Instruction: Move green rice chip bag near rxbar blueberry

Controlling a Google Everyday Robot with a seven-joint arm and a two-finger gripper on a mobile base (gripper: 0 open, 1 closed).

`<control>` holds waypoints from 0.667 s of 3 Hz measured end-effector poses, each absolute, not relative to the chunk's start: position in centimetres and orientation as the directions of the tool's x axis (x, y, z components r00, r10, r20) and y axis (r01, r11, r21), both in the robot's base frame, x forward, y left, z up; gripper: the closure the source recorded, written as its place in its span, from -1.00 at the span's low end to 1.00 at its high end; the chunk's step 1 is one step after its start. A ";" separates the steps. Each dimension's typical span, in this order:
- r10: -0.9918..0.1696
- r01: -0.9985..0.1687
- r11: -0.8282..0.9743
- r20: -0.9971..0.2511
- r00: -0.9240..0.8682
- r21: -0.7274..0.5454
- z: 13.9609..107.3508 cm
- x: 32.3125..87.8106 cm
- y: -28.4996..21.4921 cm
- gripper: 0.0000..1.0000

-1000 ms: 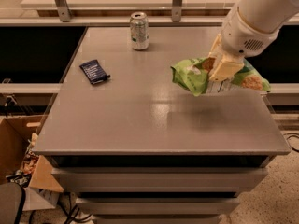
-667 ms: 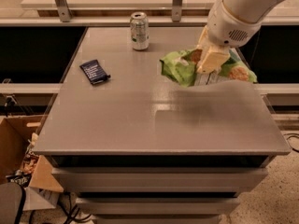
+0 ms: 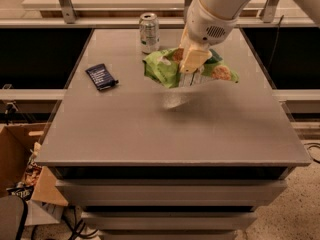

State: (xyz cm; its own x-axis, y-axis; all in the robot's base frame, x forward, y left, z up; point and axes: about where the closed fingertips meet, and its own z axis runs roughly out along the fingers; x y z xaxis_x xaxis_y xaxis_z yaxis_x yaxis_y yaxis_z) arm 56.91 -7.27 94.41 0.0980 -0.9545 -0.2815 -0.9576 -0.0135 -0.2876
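Note:
The robot's gripper will let go of the green rice chip bag on the table (image 3: pixel 132 61) between the rxbar blueberry and the drink can.
The green rice chip bag (image 3: pixel 162 67) is a crumpled light-green foil bag with pictures of tan chips. It hangs in the air above the middle of the grey table (image 3: pixel 170 129), with its shadow on the tabletop below. My gripper (image 3: pixel 189 78) comes down from the upper right and is shut on the bag's middle. The rxbar blueberry (image 3: pixel 101 76) is a small flat navy wrapper with white text. It lies on the table's left side, a short way to the left of the bag.
A silver-green drink can (image 3: pixel 149 32) stands upright at the back of the table, just behind the bag's left end. A cardboard box (image 3: pixel 20 154) with clutter sits on the floor at the lower left. Metal frame posts rise behind the table.
My gripper has carried the bag to the left across the table, from near the right edge toward the middle, closer to the navy bar and the can.

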 end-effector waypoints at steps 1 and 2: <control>-0.944 -0.958 -0.082 -0.287 0.164 -0.276 93.7 57.5 -3.3 1.00; -0.928 -0.949 -0.151 -0.291 0.232 -0.275 93.7 58.0 0.6 1.00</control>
State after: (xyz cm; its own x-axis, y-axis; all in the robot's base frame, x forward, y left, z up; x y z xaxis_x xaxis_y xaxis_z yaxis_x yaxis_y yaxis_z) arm 57.97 0.57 93.68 0.2321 -0.9281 -0.2910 -0.9494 -0.1510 -0.2754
